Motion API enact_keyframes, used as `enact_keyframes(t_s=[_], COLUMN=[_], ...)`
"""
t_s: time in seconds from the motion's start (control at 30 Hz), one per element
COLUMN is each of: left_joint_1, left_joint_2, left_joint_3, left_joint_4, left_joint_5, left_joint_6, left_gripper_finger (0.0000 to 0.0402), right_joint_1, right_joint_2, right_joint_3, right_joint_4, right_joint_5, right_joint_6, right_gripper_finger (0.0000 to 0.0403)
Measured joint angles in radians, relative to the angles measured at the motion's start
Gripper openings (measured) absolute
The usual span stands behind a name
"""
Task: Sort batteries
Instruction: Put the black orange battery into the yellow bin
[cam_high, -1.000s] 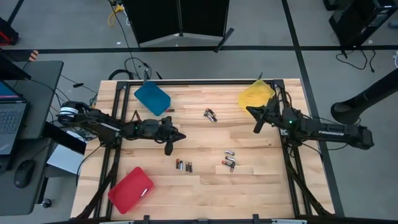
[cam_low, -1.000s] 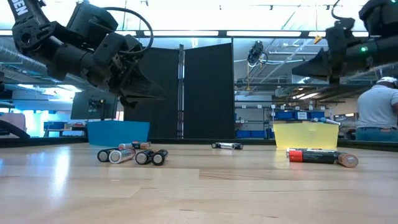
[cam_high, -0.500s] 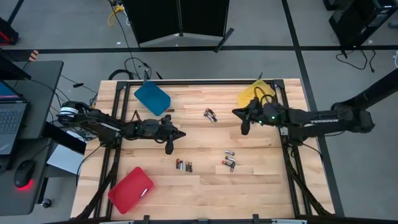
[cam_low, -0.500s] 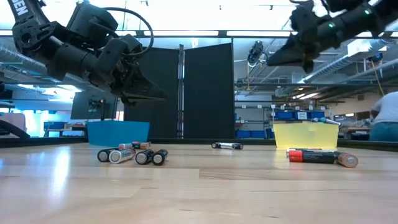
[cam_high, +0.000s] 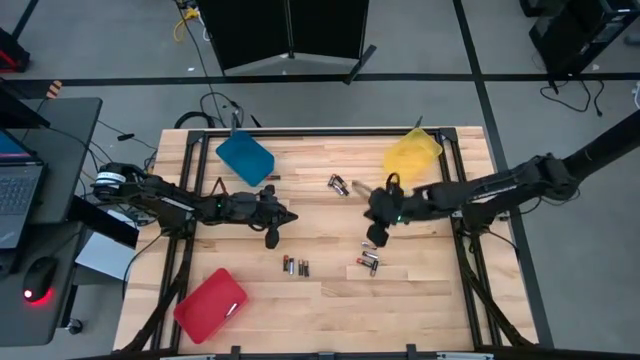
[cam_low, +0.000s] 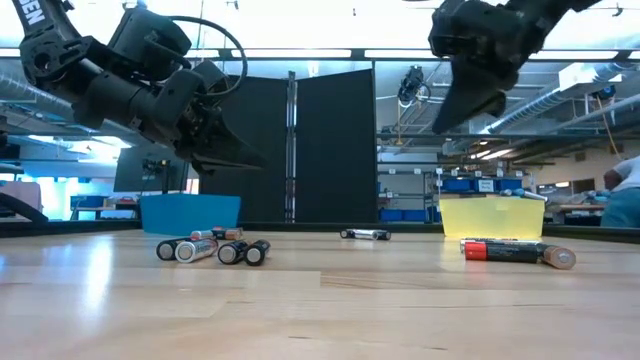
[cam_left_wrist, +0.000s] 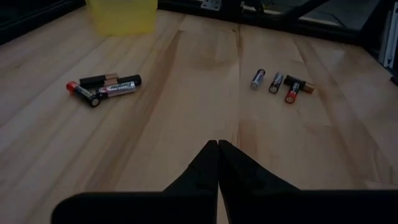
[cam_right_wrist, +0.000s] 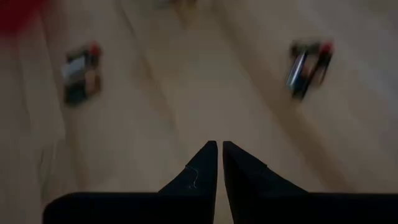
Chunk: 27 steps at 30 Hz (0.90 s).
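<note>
The robot's right gripper should close on the black body (cam_high: 366, 264) of the red-ended battery in the loose cluster just on the near side of that gripper.
Small cylindrical batteries lie on their sides on the wooden table in loose groups: a cluster of four (cam_high: 338, 184) toward the far side, four side by side (cam_high: 295, 267) near the middle, and a cluster (cam_high: 368, 263) right of them. My left gripper (cam_high: 271, 238) hovers shut above bare wood, just beyond the four cells. My right gripper (cam_high: 373, 240) hangs shut above the right cluster, and in the low view (cam_low: 445, 118) it is well clear of the table. The left wrist view shows two battery groups (cam_left_wrist: 102, 87) (cam_left_wrist: 275, 82) ahead of the shut fingers (cam_left_wrist: 217, 144).
Three trays sit on the table: a blue tray (cam_high: 245, 157) far left, a yellow tray (cam_high: 410, 152) far right, and a red tray (cam_high: 210, 303) at the near left corner. Bare wood lies between the battery groups. A person (cam_low: 625, 195) stands beyond the table.
My right gripper has swung from beside the yellow tray toward the table's left and near edge, and now stands over the right battery cluster. My left arm has kept still. No battery has moved.
</note>
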Motion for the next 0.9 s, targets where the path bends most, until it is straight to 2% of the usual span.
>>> enact_keyframes(t_s=[0.13, 0.27, 0.5, 0.7, 0.9], left_joint_1=[-0.001, -0.001, -0.001, -0.001, -0.001], left_joint_2=[0.000, 0.000, 0.000, 0.000, 0.000], left_joint_3=[0.000, 0.000, 0.000, 0.000, 0.000], left_joint_4=[-0.001, -0.002, -0.002, -0.002, -0.003], left_joint_5=[0.000, 0.000, 0.000, 0.001, 0.001], left_joint_6=[0.000, 0.000, -0.002, -0.003, -0.003], left_gripper_finger=[0.0017, 0.0017, 0.0017, 0.0017, 0.0017], right_joint_1=[0.084, 0.148, 0.204, 0.225, 0.223], right_joint_2=[0.080, 0.146, 0.250, 0.355, 0.450], right_joint_3=[0.061, 0.103, 0.166, 0.204, 0.217], right_joint_4=[-0.085, -0.088, -0.092, -0.096, -0.099], right_joint_5=[-0.018, -0.041, -0.113, -0.170, -0.227], right_joint_6=[0.094, 0.160, 0.279, 0.279, 0.278], right_gripper_finger=[0.0038, 0.0046, 0.0104, 0.0162, 0.0186])
